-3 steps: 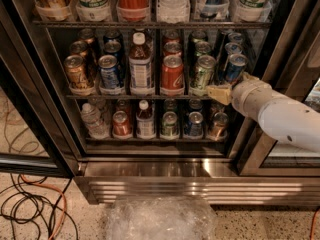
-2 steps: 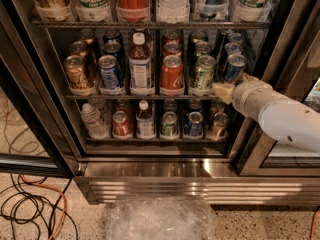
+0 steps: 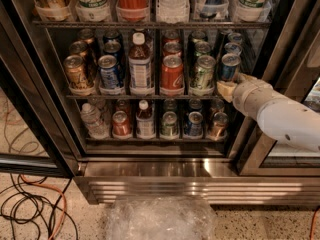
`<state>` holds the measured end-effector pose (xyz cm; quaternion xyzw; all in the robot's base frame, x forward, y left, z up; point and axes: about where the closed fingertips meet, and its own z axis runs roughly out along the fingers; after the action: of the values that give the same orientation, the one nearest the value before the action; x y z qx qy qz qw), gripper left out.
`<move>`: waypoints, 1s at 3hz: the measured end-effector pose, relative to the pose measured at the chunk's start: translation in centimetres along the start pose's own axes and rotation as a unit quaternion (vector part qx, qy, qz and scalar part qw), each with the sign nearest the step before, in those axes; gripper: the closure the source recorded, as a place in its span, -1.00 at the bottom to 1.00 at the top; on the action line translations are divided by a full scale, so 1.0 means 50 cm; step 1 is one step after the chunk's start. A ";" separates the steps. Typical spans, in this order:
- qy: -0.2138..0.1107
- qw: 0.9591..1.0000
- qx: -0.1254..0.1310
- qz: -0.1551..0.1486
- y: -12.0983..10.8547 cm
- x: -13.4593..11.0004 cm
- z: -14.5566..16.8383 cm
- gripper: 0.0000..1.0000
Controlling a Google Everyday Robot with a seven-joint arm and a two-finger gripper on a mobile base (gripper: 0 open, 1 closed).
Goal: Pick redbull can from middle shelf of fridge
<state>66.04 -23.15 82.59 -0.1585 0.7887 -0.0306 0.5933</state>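
Next, I open my gripper, move across the front redbull can's front and rise to take the can's upper body (image 3: 231, 60), because my gripper is low at that can's base.
The fridge (image 3: 200, 184) stands open in front of me. Its middle shelf (image 3: 150, 97) holds lanes of cans. Slim blue-and-silver redbull cans stand in the far-right lane; the front redbull can (image 3: 230, 65) is upright, with two more behind it. My gripper (image 3: 226, 90) comes in from the right on a white arm (image 3: 280, 116). It sits at the shelf's right end, just in front of and below the front redbull can, touching or nearly touching its base. The can's lower part is hidden behind it.
Left of the redbull lane stand a green-and-silver can (image 3: 202, 74), a red Coke can (image 3: 171, 73), a bottle (image 3: 140, 66), a Pepsi can (image 3: 109, 71) and a gold can (image 3: 76, 73). Big bottles above, smaller cans below. Black door frame (image 3: 280, 39) at left. Cables (image 3: 30, 204) and crumpled plastic (image 3: 157, 216) on the floor.
My gripper has shifted a little to the right, from in front of the green-and-silver can's lane toward the front redbull can. The front redbull can has shifted slightly to the left.
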 end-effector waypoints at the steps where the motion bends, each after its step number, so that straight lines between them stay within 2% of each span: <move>1: 0.002 1.000 0.003 0.001 -0.001 0.001 0.002 0.62; 3: 0.005 1.000 0.001 0.008 0.005 -0.006 0.007 -0.32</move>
<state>66.40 -22.79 82.73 -0.1512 0.7926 -0.0275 0.5901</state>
